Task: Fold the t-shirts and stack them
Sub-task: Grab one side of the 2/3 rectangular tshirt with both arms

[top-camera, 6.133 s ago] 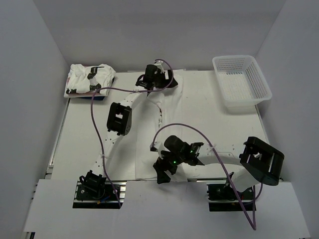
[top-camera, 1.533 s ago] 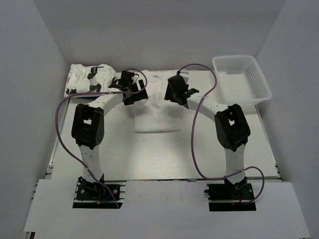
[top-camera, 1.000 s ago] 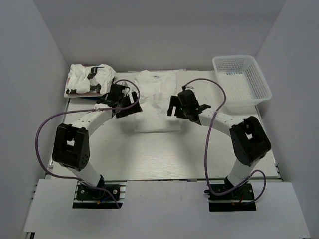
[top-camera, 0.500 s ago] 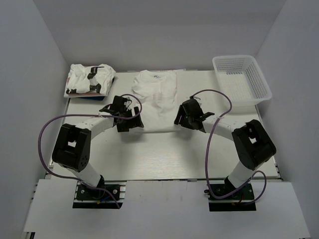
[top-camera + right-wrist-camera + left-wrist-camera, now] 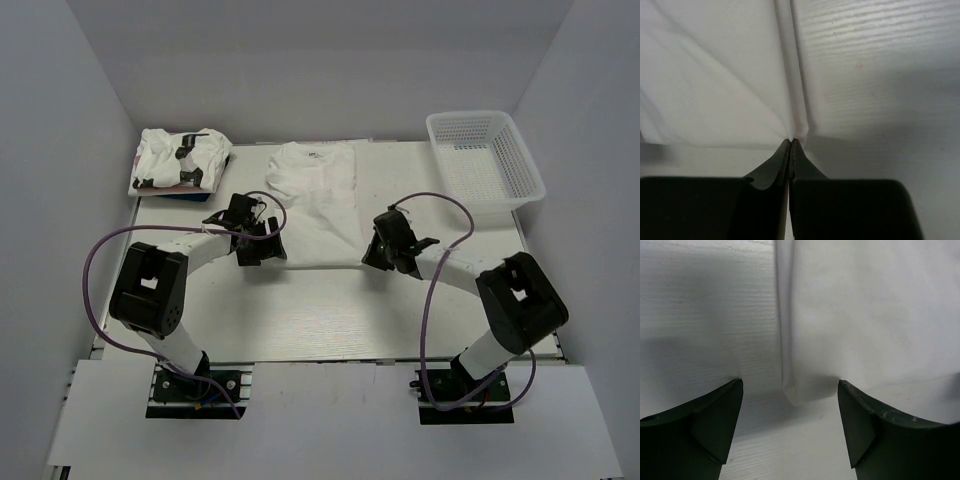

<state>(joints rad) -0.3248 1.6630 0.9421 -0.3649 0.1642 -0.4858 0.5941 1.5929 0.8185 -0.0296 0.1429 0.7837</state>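
Note:
I have only the edge of the t-shirt's near corner between my right gripper's fingers, so next I open them and take that corner deeper (image 5: pixel 790 116) before I fold it over.
A white t-shirt (image 5: pixel 315 205), folded into a short rectangle, lies flat on the middle of the table, collar toward the back. My left gripper (image 5: pixel 268 250) is open at its near left corner. In the left wrist view that corner (image 5: pixel 796 392) lies between the spread fingers of the left gripper (image 5: pixel 790 390), touching neither. My right gripper (image 5: pixel 372 255) is at the near right corner. The right wrist view shows the right gripper (image 5: pixel 791 141) shut on the hem of the t-shirt (image 5: pixel 715 85), with cloth bunching at the tips. A pile of folded t-shirts (image 5: pixel 180 160) with black marks sits at the back left.
A white mesh basket (image 5: pixel 485 165) stands at the back right corner. White walls close in the table on three sides. Purple cables loop from both arms over the near half of the table (image 5: pixel 320 310).
Both grippers came toward me, to the shirt's near corners. The right gripper went from open to shut on the hem; the left stayed open.

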